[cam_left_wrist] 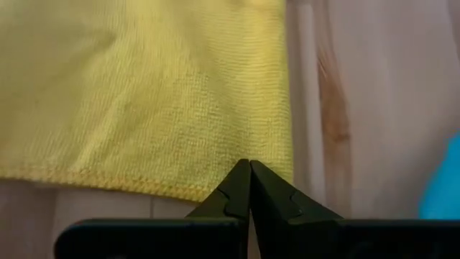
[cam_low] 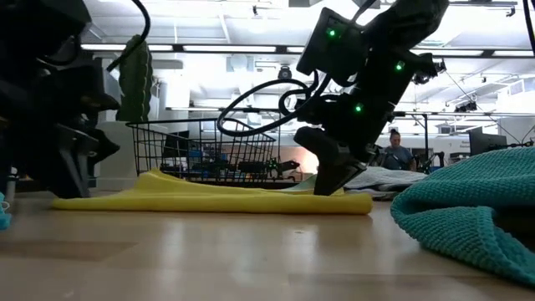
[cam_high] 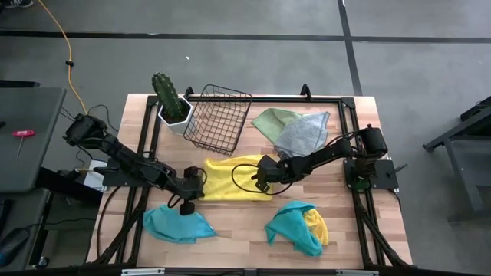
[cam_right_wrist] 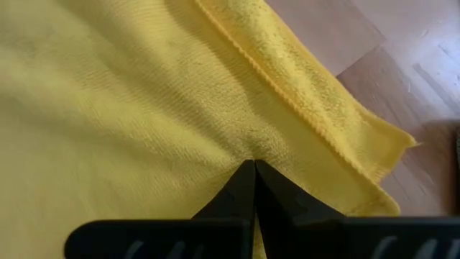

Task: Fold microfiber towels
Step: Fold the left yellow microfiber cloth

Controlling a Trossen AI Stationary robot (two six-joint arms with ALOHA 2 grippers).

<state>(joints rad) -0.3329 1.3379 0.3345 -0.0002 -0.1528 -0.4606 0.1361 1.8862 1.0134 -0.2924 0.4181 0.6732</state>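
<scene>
My left gripper's shut fingers rest inside the yellow towel's hemmed edge; I should open them, straddle its side edge and pinch the towel's corner (cam_left_wrist: 287,177).
A yellow towel (cam_high: 230,178) lies flat on the table's middle, folded over on itself. My left gripper (cam_high: 196,186) is shut at its left end and my right gripper (cam_high: 261,175) is shut at its right end. A teal towel (cam_high: 177,224) lies crumpled near the front left. A teal towel with a yellow one in it (cam_high: 298,227) lies in a heap at the front right. A light green towel (cam_high: 270,120) and a grey towel (cam_high: 304,134) lie at the far right. My left gripper has its shut fingertips (cam_left_wrist: 237,188) on the yellow towel just inside its hemmed edge (cam_left_wrist: 172,188), close to a corner. The fingers come slanting down from the table's left. The towel lies flat on the table there. My right gripper pinches the yellow towel's upper layer (cam_right_wrist: 251,147) between its fingertips, a little in from the doubled edge (cam_right_wrist: 316,122). The cloth puckers at the tips. The fingers point down (cam_low: 333,177), slanting from the right. The towel rests on the table.
A black wire basket (cam_high: 219,116) and a potted cactus (cam_high: 170,100) stand at the far left. Black rails (cam_high: 360,222) run along the table's sides. Bare wood shows between the two front heaps (cam_high: 239,230).
</scene>
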